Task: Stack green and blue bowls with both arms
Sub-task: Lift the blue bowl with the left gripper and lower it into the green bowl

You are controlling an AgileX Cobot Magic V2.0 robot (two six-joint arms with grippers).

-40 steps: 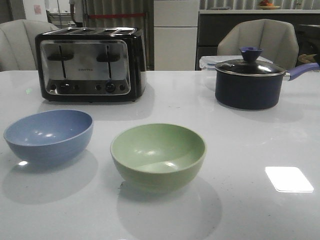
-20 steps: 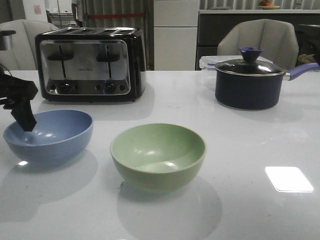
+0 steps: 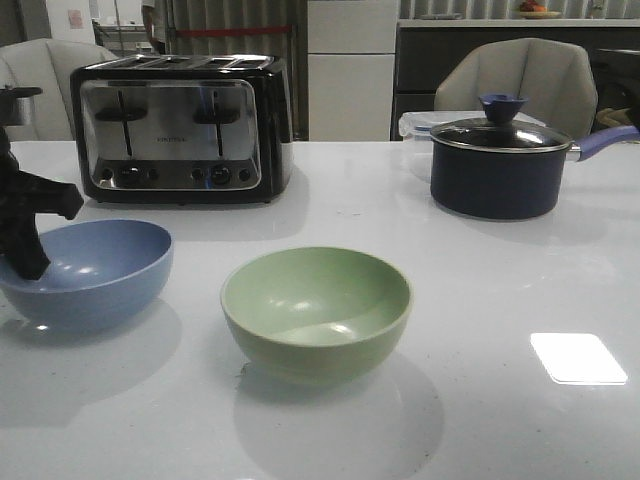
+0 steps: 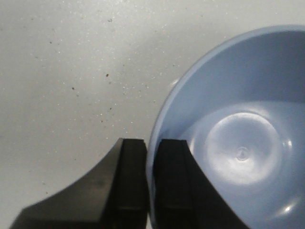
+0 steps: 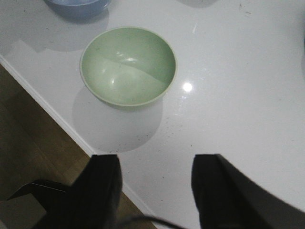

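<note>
The robot's left gripper should release the blue bowl inside the pale green bowl (image 3: 310, 278) in the middle front of the table.
The muted blue bowl (image 3: 95, 270) sits at the left of the white table, and its left side looks slightly raised. My left gripper (image 3: 28, 262) is shut on its left rim, one finger inside and one outside. The left wrist view shows the gripper (image 4: 151, 143) pinching the thin rim of the blue bowl (image 4: 238, 152). The pale green bowl (image 3: 316, 305) stands upright in the middle front. My right gripper (image 5: 156, 160) is open and empty, high above the table's front edge, with the green bowl (image 5: 127, 64) ahead of it. It is out of the front view.
A black and chrome toaster (image 3: 180, 125) stands at the back left. A dark lidded saucepan (image 3: 500, 165) with a purple handle is at the back right, with a clear container (image 3: 412, 125) behind it. The table's front edge (image 5: 57, 114) drops to the floor.
My left arm came in from the left and closed on the blue bowl's rim. The bowl has shifted a little to the left. The green bowl has not moved.
</note>
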